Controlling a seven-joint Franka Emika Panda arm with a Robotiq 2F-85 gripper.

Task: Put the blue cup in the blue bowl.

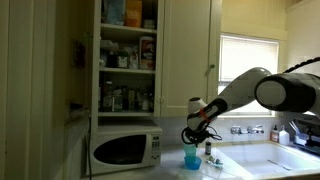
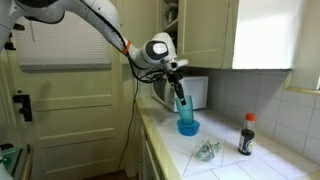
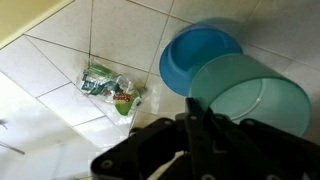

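Observation:
Next, my gripper releases the blue cup so it stands upright on the middle of the blue bowl's bottom [image 1: 190,167] [image 3: 200,57] beside the microwave.
The blue cup [image 3: 248,98] is a teal tumbler held in my gripper [image 3: 190,112], whose fingers pinch its rim. In both exterior views the cup [image 1: 191,157] [image 2: 182,112] hangs upright just over the blue bowl [image 1: 192,165] [image 2: 189,127], which sits on the white tiled counter. In the wrist view the blue bowl [image 3: 195,55] lies directly beyond the cup, partly covered by it. Whether the cup's base touches the bowl cannot be told.
A white microwave [image 1: 125,148] stands beside the bowl. A dark bottle with a red cap [image 2: 246,134] and a crumpled clear wrapper [image 2: 207,150] [image 3: 113,86] lie on the counter. A sink with taps [image 1: 250,130] is further along. Cabinets hang above.

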